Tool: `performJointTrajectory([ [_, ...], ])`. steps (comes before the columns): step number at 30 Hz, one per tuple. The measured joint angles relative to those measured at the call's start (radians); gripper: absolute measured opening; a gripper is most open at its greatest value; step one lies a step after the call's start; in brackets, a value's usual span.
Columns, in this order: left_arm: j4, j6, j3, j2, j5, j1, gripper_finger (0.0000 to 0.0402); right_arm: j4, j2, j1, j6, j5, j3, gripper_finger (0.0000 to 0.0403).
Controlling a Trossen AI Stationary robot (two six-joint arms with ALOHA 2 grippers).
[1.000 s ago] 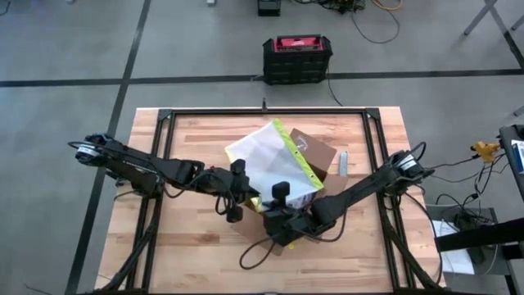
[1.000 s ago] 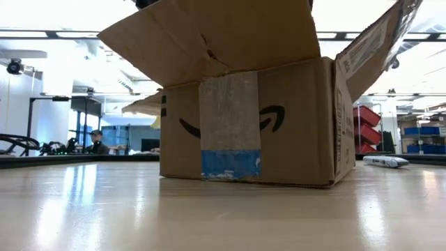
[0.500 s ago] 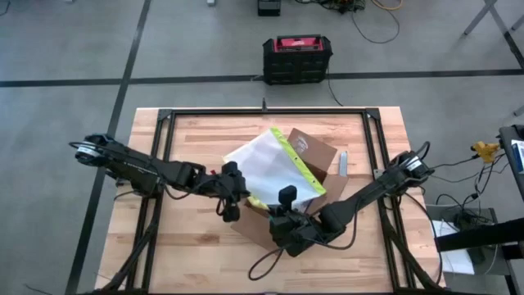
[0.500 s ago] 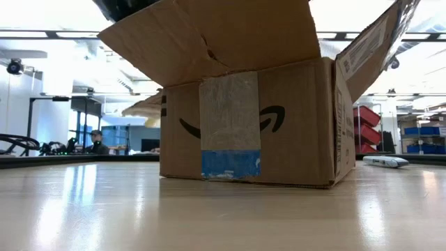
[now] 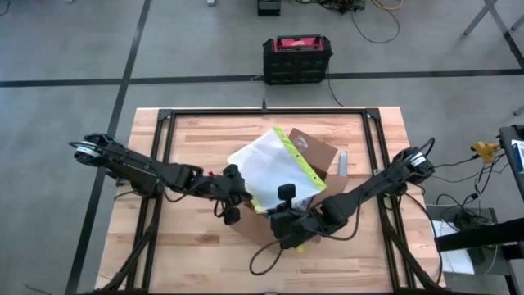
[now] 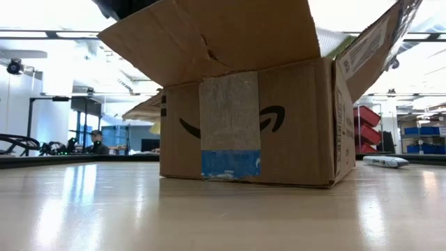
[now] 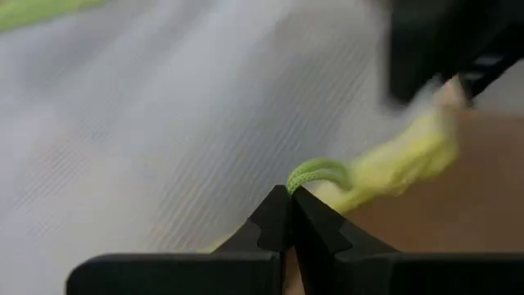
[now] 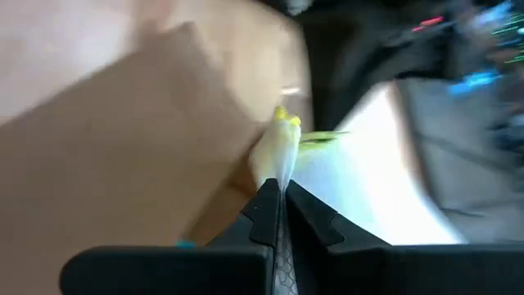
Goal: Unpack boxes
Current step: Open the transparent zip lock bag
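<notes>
The pouch's thin corner below the yellow tip is pinched in my right gripper, so that gripper should take hold again at the yellow tip (image 8: pixel 286 117) while my left gripper holds the cord loop.
The brown cardboard box (image 6: pixel 251 125) stands on its bottom mid-table with its flaps (image 5: pixel 315 147) spread open. Over its opening lies a clear white pouch (image 5: pixel 274 168) with a yellow-green edge (image 5: pixel 304 168). A bit of the pouch (image 6: pixel 334 43) peeks above the box wall in the low view. My left gripper (image 5: pixel 244 199) and my right gripper (image 5: pixel 270 215) are both shut on the pouch's near-left end, close together, above the box's near flap. My left gripper pinches the pouch's small green cord loop between its two fingertips, right beside the pouch's yellow tip. It comes slanting down from the table's left. My right gripper pinches a thin corner of the pouch (image 8: pixel 278 156) between its two fingertips, below the yellow tip (image 8: pixel 285 120). It comes slanting down from the table's right, and the pouch is held above the box.
A small grey object (image 5: pixel 343 162) lies on the table right of the box. A black frame (image 5: pixel 266 111) runs round the tabletop. On the floor beyond the far edge stands a black and red case (image 5: pixel 297 57). Bare wood shows at the near and left sides.
Both grippers stay shut on the pouch. My right gripper has risen a little and rolled, and my left gripper has sunk slightly and rolled. The pouch has shifted over the opening, and a bit of it now shows above the box wall in the low view.
</notes>
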Motion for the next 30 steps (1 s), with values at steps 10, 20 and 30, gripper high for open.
performJointTrajectory([
  [10,0.102,0.002,-0.001,0.009,0.007,-0.048,0.0,0.018,0.007,-0.024,0.033,-0.098,0.0,0.0039],
  [20,0.12,-0.043,-0.001,0.009,-0.002,-0.048,0.0,0.149,0.101,-0.025,-0.016,0.02,0.002,0.0119],
  [30,0.116,-0.051,-0.001,0.009,-0.026,-0.048,0.0,0.276,0.126,-0.009,-0.135,0.043,0.002,0.0078],
])
